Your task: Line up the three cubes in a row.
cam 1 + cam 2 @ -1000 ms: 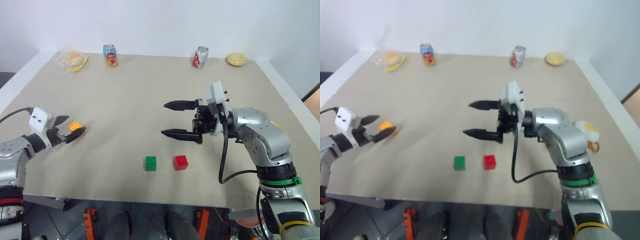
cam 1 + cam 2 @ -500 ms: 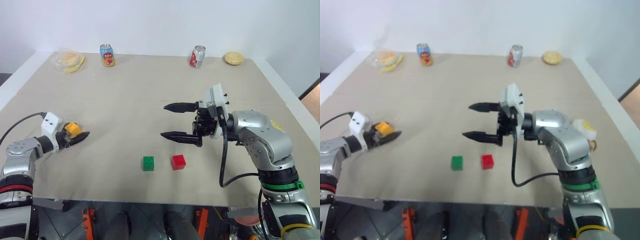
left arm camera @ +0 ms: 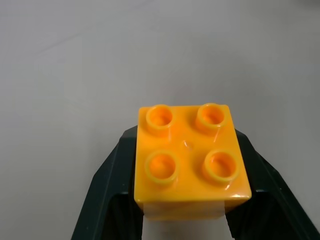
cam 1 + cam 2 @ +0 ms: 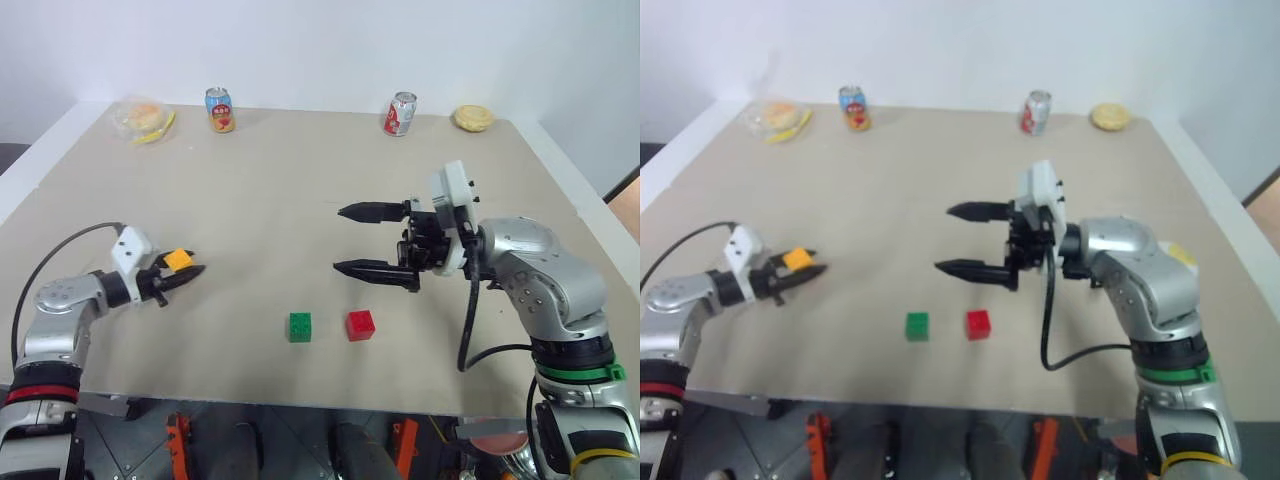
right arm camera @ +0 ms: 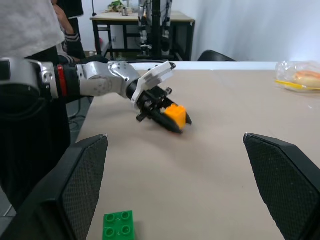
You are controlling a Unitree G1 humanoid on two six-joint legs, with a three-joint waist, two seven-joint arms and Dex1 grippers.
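Next, I release the orange-yellow cube from my left gripper beside the green cube (image 4: pixel 237 331), on the side of the green cube that is away from the red cube.
My left gripper (image 4: pixel 181 272) is shut on the orange-yellow cube (image 4: pixel 178 259) at the left side of the table, low over the surface. In the left wrist view the studded cube (image 3: pixel 190 160) sits squeezed between both black fingers. The green cube (image 4: pixel 299 326) and the red cube (image 4: pixel 360 324) lie side by side near the front edge, a small gap between them. Above and just right of the red cube, my right gripper (image 4: pixel 340 239) hangs wide open and empty, pointing left. The right wrist view shows the held orange-yellow cube (image 5: pixel 175 114) and the green cube (image 5: pixel 118 226).
Along the far edge of the tan table (image 4: pixel 300 190) stand two drink cans (image 4: pixel 220 110) (image 4: pixel 400 113), a bagged food item (image 4: pixel 145 118) and a round pastry (image 4: pixel 472 118). A white-and-yellow plush toy (image 4: pixel 1180 255) peeks out behind my right arm. A person (image 5: pixel 30 30) stands beyond the table's left side.
My left gripper has closed on the orange-yellow cube and carried it to the right, toward the other cubes. The right gripper has stayed open and nearly still.
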